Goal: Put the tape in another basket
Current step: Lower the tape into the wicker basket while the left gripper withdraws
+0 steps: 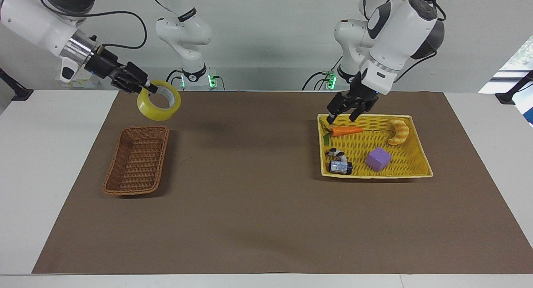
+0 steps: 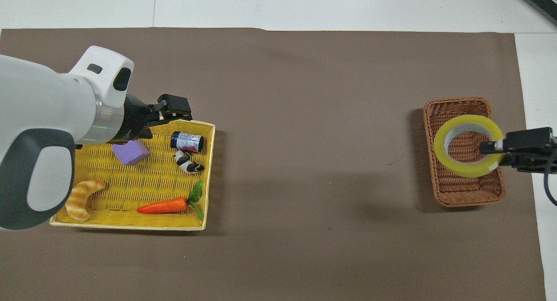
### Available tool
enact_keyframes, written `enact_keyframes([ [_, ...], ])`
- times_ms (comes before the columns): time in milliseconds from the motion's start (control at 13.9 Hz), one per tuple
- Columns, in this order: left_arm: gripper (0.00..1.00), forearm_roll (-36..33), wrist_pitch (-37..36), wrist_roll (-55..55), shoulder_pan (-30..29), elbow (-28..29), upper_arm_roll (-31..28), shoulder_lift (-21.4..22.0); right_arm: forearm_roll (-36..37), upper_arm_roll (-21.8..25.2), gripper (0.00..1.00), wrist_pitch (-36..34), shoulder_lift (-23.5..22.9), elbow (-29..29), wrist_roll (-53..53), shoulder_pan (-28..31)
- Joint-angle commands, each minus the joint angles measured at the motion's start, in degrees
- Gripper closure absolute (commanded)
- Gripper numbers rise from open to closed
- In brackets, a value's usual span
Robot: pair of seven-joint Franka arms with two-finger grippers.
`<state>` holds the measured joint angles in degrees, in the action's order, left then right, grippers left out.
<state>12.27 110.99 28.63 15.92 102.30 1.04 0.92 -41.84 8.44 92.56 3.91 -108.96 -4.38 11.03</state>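
Next, I let go of the tape with my right gripper on the middle of the brown wicker basket's bottom (image 2: 463, 156).
The tape (image 1: 152, 112) is a yellow roll held in the air by my right gripper (image 1: 148, 87), which is shut on its wall. In the overhead view the tape (image 2: 468, 172) and right gripper (image 2: 494, 147) lie over the brown wicker basket (image 2: 468, 201). In the facing view the tape hangs well above the basket (image 1: 134, 192), not touching it. The basket holds nothing. My left gripper (image 1: 342, 114) is open and empty, high above the yellow basket (image 1: 374, 176); it also shows in the overhead view (image 2: 175, 108).
The yellow basket (image 2: 126, 225) at the left arm's end holds a carrot (image 1: 346, 130), a croissant toy (image 1: 399, 132), a purple cube (image 1: 378, 159), a small can (image 1: 340, 167) and a black-and-white toy (image 1: 336, 155). A brown mat (image 1: 250, 196) covers the table.
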Motion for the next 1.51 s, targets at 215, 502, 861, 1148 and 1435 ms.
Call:
enact_keyframes([
  [215, 0.0, -7.41, -4.98, -21.12, -10.72, -1.83, 0.63, 0.32, -3.24, -0.53, 1.0, 7.02, -11.98, 0.33, -12.03, 5.32],
  [502, 0.0, -12.17, -13.22, -29.67, -13.63, -5.95, 0.45, 0.4, -3.24, -0.53, 1.0, 6.84, -16.64, -1.08, -22.65, 10.84],
  [861, 0.0, -13.59, -24.25, -34.52, -15.48, -14.32, 0.45, -2.06, -5.61, -0.53, 1.0, 7.1, -18.14, -3.97, -27.25, 12.35],
  [1148, 0.0, -13.5, -23.71, -34.08, -16.27, -13.18, 0.45, -1.53, -5.79, -0.53, 1.0, 8.51, -18.75, -6.0, -31.72, 12.62],
  [1435, 0.0, -13.5, -23.71, -34.08, -16.27, -13.18, 0.45, -1.53, -5.62, -0.53, 0.01, 9.22, -19.11, -5.65, -33.76, 12.62],
])
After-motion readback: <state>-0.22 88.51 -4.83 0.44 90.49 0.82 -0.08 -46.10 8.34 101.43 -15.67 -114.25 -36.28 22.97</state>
